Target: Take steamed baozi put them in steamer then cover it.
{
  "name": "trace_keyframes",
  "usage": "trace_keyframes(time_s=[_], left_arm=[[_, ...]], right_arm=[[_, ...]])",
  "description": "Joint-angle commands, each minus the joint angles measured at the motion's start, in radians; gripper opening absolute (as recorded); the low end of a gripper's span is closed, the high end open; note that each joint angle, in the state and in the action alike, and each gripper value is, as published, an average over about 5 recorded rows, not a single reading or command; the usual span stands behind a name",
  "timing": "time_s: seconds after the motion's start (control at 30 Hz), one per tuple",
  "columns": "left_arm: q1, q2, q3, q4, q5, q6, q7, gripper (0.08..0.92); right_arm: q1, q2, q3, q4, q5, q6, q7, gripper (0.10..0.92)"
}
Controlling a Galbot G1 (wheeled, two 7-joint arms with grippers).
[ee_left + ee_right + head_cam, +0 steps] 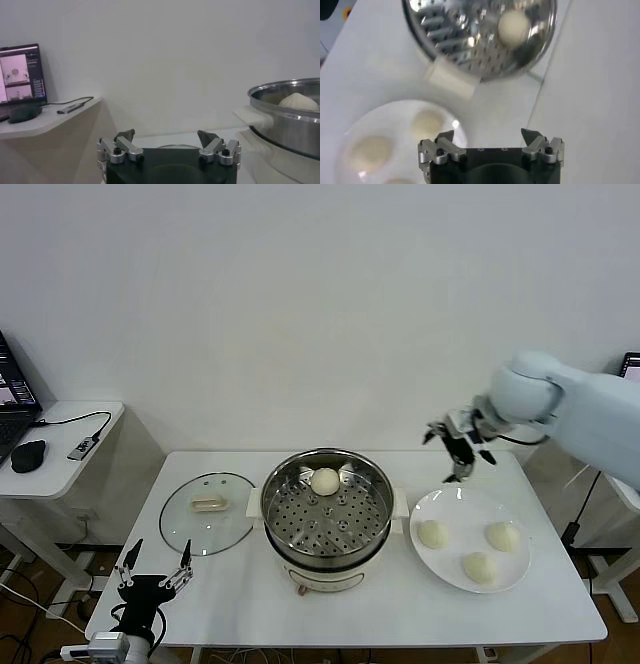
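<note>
Next, I close my right gripper on the sides of the baozi (433,534) (427,125) nearest the steamer on the white plate.
The steel steamer (272,529) stands mid-table on its cream base, with one steamed baozi (325,480) on the perforated tray at the back. Three more baozi (432,533) (502,535) (481,567) lie on the white plate (465,519) to its right. My right gripper (458,452) hangs open and empty above the plate's far edge. Its wrist view looks down past the gripper (490,136) on the steamer (445,30), its baozi (514,27) and plate baozi (427,122). The glass cover (207,511) lies flat left of the steamer. Open and empty, my left gripper (155,569) idles at the table's front left corner.
A side desk (70,469) at the far left carries a laptop (19,72), a mouse (28,454) and a cable. The steamer's side handle (252,116) juts toward the left gripper (167,136). A wall runs close behind the table.
</note>
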Motion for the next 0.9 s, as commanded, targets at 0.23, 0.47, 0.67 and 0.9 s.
trace_keyframes(time_s=[0.23, 0.47, 0.67, 0.9], left_arm=[[0.005, -0.005, -0.007, 0.013, 0.001, 0.000, 0.000, 0.823], [0.009, -0.010, -0.016, 0.016, 0.002, 0.001, 0.000, 0.823], [0.011, -0.013, -0.018, 0.019, 0.003, 0.000, 0.000, 0.823], [0.011, -0.013, -0.020, 0.020, 0.004, 0.000, 0.001, 0.823]], right_arm=[[-0.376, -0.098, 0.203, -0.010, -0.094, -0.064, 0.010, 0.823], [-0.528, -0.029, 0.317, -0.096, -0.131, -0.044, 0.023, 0.823], [-0.601, 0.037, 0.365, -0.143, -0.141, -0.024, 0.044, 0.823], [-0.624, 0.119, 0.391, -0.198, -0.157, -0.011, 0.066, 0.823]])
